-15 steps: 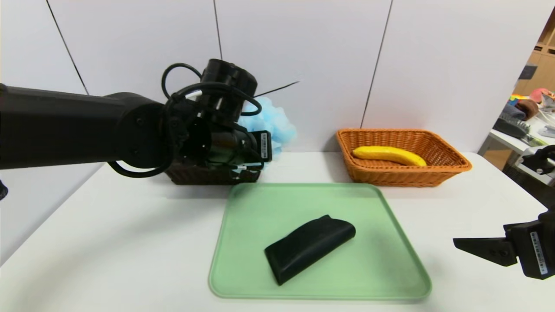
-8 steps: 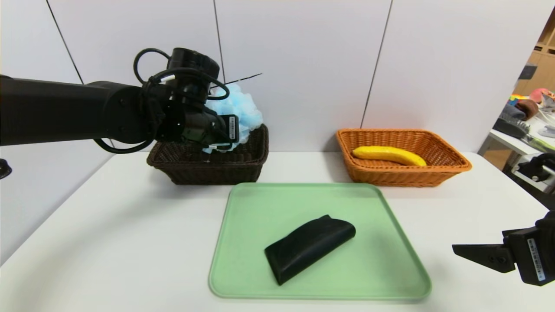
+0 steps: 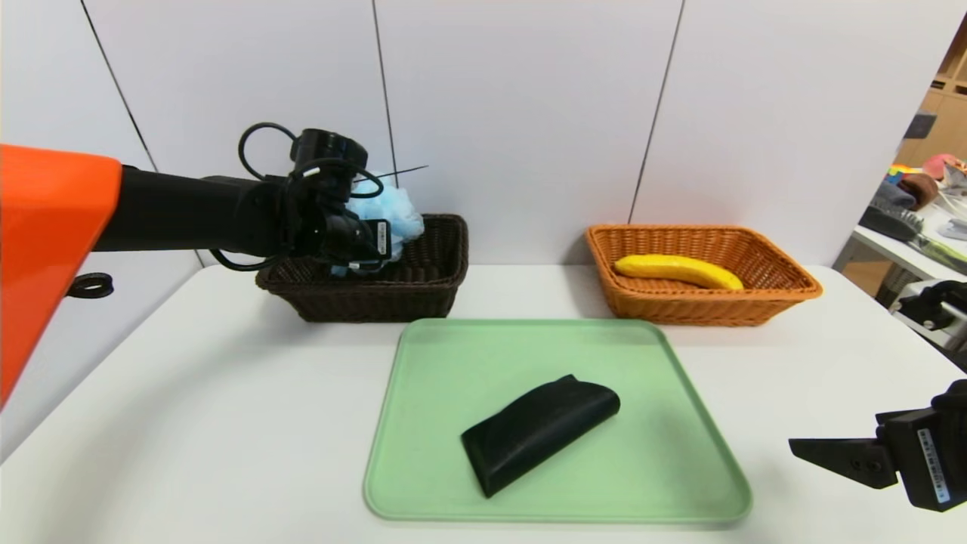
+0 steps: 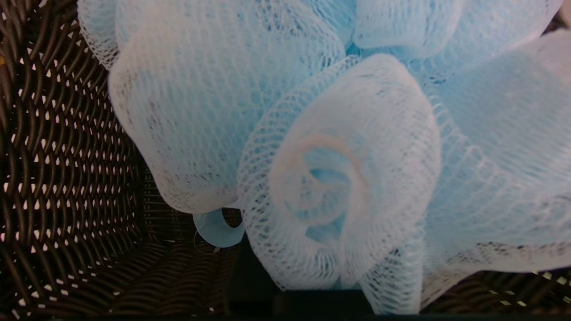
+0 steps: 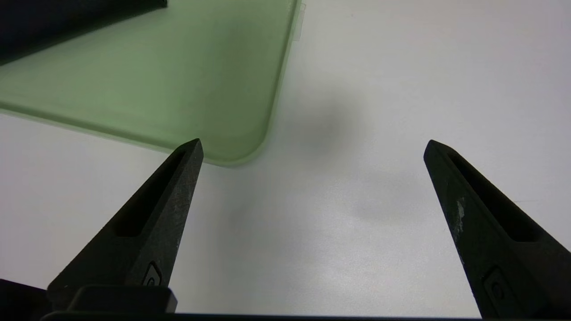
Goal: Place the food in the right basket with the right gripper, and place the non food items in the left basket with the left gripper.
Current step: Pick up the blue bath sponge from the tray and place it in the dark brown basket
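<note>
The robot's left gripper should put the bath puff down in the dark brown basket's end [image 3: 351, 254] farthest from the banana.
My left gripper [image 3: 375, 243] is shut on the fluffy light-blue bath puff [image 3: 398, 214], holding it over the dark brown left basket [image 3: 423, 291]. In the left wrist view the bath puff [image 4: 312, 133] fills most of the picture and hides the fingers, with the basket weave [image 4: 67, 178] behind it. The black case [image 3: 540, 431] lies on the green tray [image 3: 453, 363]. The yellow banana [image 3: 678, 270] rests inside the orange right basket [image 3: 786, 293]. My right gripper [image 5: 312, 147] stands open and empty above the bare table, beside the tray's near right corner [image 5: 232, 147].
The white table [image 3: 227, 423] carries the tray in the middle, with both baskets along the back wall. A second table with clutter [image 3: 918, 219] stands off to the right. My left arm's orange shell [image 3: 45, 242] fills the left edge.
My left arm has swung left and farther back with the bath puff, then sunk, so the puff now hangs low over the dark basket. The right gripper has barely shifted.
</note>
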`<state>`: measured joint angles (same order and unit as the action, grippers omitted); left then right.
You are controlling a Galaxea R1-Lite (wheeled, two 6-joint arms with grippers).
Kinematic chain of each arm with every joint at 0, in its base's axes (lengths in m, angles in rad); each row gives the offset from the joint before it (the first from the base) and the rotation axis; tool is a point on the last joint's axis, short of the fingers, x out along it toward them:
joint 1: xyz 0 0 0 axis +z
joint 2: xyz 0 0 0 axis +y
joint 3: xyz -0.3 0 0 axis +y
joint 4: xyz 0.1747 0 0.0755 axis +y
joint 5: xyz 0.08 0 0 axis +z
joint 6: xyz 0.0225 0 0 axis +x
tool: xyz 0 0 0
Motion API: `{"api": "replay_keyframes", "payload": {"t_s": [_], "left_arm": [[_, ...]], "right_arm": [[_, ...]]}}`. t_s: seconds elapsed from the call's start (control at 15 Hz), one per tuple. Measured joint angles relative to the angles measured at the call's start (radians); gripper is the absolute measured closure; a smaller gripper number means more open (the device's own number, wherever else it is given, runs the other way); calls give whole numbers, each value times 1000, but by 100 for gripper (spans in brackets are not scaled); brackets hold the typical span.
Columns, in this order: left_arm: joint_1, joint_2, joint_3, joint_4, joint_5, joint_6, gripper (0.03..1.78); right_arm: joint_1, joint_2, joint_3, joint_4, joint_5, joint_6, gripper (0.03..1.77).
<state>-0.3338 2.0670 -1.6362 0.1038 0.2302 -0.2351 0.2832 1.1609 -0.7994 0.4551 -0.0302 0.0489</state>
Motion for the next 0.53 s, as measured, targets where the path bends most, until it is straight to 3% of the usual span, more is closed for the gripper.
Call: {"api": "replay_keyframes", "payload": {"t_s": [0.53], "left_arm": [[72,86,-38,1,-5,1,151]], "right_arm": [[-2,1,5,-1,-1,0,9]]}}
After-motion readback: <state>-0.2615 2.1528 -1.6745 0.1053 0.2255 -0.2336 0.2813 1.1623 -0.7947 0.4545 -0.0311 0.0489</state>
